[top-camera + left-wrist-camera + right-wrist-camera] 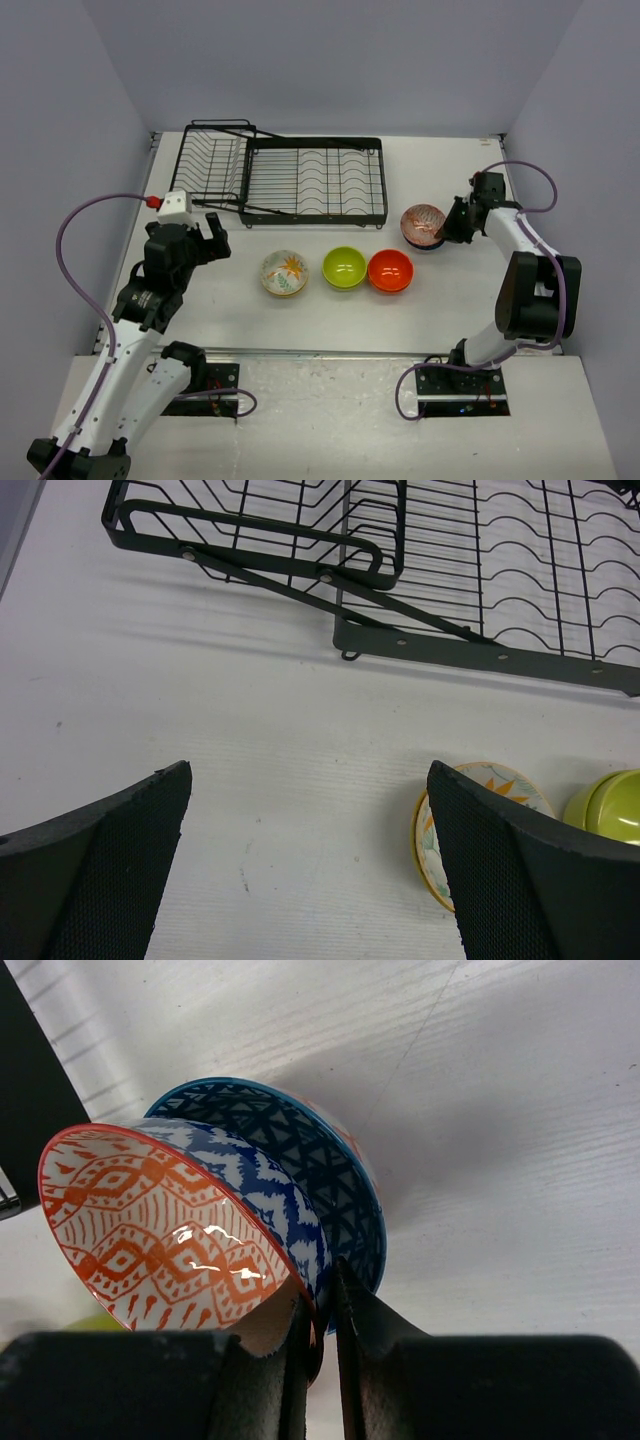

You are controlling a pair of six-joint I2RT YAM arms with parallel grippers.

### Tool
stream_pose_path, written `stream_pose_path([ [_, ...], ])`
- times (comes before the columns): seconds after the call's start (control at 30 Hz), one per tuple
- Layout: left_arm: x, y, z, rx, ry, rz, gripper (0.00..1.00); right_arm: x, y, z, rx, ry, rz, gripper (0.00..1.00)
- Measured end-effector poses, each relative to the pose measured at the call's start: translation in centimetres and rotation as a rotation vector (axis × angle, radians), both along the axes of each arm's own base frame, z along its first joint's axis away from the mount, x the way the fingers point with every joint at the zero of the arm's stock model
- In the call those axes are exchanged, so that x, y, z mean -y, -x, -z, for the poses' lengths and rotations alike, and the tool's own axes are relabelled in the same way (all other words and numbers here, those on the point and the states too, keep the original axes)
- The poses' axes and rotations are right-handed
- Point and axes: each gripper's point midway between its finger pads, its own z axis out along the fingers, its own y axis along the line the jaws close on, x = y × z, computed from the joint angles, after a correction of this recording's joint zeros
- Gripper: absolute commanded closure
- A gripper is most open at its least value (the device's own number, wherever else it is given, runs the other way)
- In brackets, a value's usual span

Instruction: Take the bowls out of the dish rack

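Note:
The pinkish-brown bowl (284, 1257) tilts off-centre over the blue bowl; my right gripper will release, let it sink inside, then back away from the stacked bowls.
The black wire dish rack (300, 180) stands at the back of the table with no bowls in it; its front bar shows in the left wrist view (480, 650). A cream floral bowl (284, 272), a lime green bowl (344, 267) and an orange-red bowl (390, 270) sit in a row in front of it. My right gripper (325, 1280) is shut on the rim of the pinkish-brown patterned bowl (150, 1230), which is tilted against a blue bowl (335, 1180) right of the row (423, 225). My left gripper (308, 780) is open and empty, left of the floral bowl (495, 778).
The lime green bowl (610, 805) shows at the right edge of the left wrist view. Grey walls close in the table on three sides. The arms' cables loop at the left and right edges.

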Motion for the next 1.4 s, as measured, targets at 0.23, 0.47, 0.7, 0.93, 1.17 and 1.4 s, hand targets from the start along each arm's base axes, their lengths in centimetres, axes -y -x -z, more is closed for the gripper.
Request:
stream_pose_path([
  [0.23, 0.1, 0.1, -0.2, 0.007, 0.004, 0.004, 0.0, -0.3, -0.1, -0.1, 0.006, -0.015, -0.008, 0.84],
  [0.47, 0.1, 0.1, -0.1, 0.007, 0.006, 0.008, 0.0, -0.2, 0.0, 0.6, -0.013, -0.018, -0.005, 0.82],
  [0.7, 0.1, 0.2, 0.0, 0.008, 0.006, 0.008, 0.0, -0.1, -0.1, 0.7, -0.015, -0.017, -0.002, 0.7],
  [0.93, 0.1, 0.2, 0.1, 0.008, 0.006, 0.008, 0.0, 0.0, 0.0, -1.6, 0.057, -0.005, 0.0, 0.65],
  [1.17, 0.1, 0.2, 0.1, 0.008, 0.005, 0.006, 0.0, 0.2, 0.2, -2.2, 0.101, 0.01, 0.01, 0.71],
  [1.4, 0.1, 0.2, 0.1, 0.008, 0.005, 0.006, 0.0, 0.3, 0.9, -2.1, 0.108, 0.022, 0.025, 0.88],
])
